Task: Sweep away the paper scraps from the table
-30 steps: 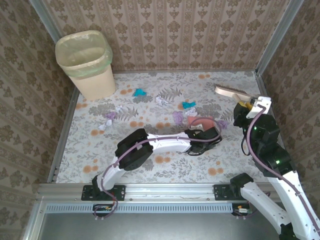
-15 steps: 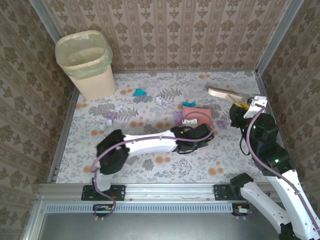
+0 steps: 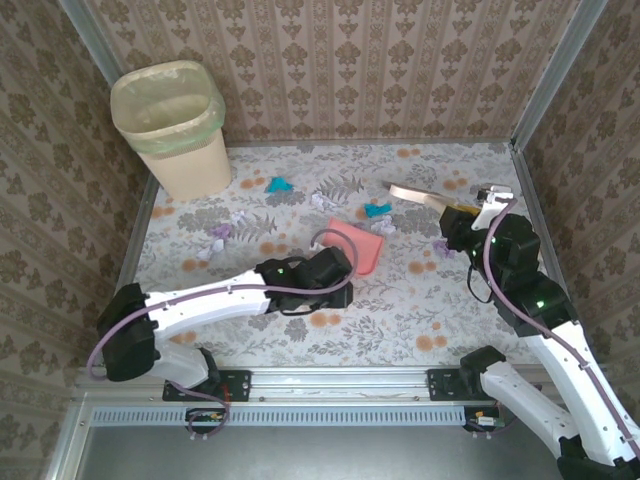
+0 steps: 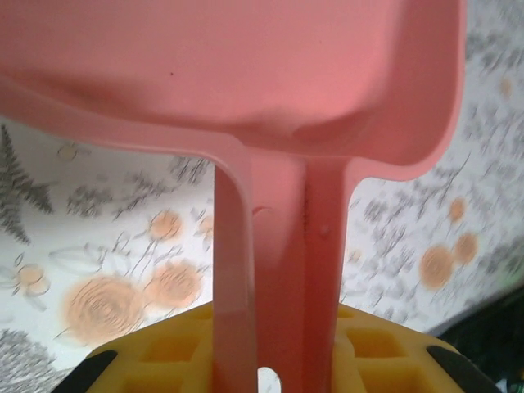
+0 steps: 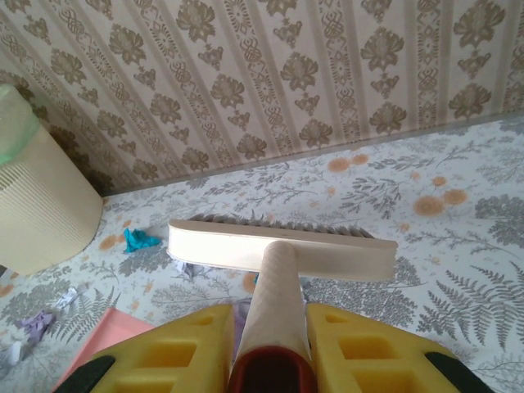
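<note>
My left gripper is to set the pink dustpan down on the cloth (image 4: 386,169) just beyond the orange flowers near the front rail.
Paper scraps lie across the far half of the table (image 3: 400,310): a teal one (image 3: 279,185), a white one (image 3: 322,200), a second teal one (image 3: 377,210), a lilac one (image 3: 218,232) and a lilac bit (image 3: 441,247) at the right. My left gripper (image 3: 325,268) is shut on the handle (image 4: 278,286) of a pink dustpan (image 3: 355,245), whose pan (image 4: 246,74) is held above the cloth. My right gripper (image 3: 465,215) is shut on the handle (image 5: 278,303) of a cream brush (image 3: 415,192). Its head (image 5: 282,250) hovers near the teal scrap (image 5: 141,240).
A cream waste bin (image 3: 175,125) with a green liner stands in the far left corner. Aluminium rails (image 3: 130,260) edge the table, and brown patterned walls close it in on three sides. More white bits (image 3: 238,216) lie near the bin.
My left arm has swung left, carrying the dustpan from the right middle to the table's centre. My right gripper has moved the brush leftward towards the middle scraps.
</note>
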Controlling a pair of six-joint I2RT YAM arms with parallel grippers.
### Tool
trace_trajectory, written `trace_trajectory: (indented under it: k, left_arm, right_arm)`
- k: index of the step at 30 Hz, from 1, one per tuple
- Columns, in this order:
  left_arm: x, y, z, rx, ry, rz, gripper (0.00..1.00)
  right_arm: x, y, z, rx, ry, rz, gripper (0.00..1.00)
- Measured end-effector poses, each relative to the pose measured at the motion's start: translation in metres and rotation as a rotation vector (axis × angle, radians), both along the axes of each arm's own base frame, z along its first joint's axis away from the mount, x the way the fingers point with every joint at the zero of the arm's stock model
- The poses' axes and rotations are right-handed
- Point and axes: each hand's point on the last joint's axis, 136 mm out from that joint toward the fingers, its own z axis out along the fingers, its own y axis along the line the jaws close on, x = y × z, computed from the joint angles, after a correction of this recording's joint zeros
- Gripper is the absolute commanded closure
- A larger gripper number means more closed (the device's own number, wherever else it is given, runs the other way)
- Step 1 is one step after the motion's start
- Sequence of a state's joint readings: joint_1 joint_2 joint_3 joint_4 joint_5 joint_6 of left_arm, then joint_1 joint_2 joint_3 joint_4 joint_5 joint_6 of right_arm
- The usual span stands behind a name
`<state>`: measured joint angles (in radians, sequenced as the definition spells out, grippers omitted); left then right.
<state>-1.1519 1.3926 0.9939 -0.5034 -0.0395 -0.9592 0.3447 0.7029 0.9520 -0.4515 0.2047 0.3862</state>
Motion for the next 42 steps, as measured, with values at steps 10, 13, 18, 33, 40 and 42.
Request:
trace_trajectory:
  k: [10,13,18,33,40,42]
  left_arm:
    - [-0.017,0.051,-0.061,0.115,0.167,-0.104,0.85]
    - [-0.016,0.053,-0.067,0.123,0.184,-0.12,0.81]
    - [-0.01,0.057,-0.08,0.148,0.201,-0.139,0.77]
    - [0.003,0.062,-0.09,0.246,0.149,-0.206,0.33]
    - [-0.01,0.059,-0.082,0.358,0.024,-0.304,0.32]
    - [-0.012,0.061,-0.082,0.399,-0.016,-0.319,0.33]
  right_arm:
    - [0.011,0.014,-0.015,0.025,0.067,0.046,1.0]
    - [0.012,0.018,-0.016,0.035,0.072,0.058,1.0]
    - [0.016,0.023,-0.018,0.041,0.077,0.072,1.0]
    - [0.019,0.025,-0.017,0.044,0.071,0.077,1.0]
    - [0.018,0.025,-0.015,0.049,0.066,0.077,1.0]
    - [0.018,0.025,-0.013,0.054,0.06,0.077,1.0]
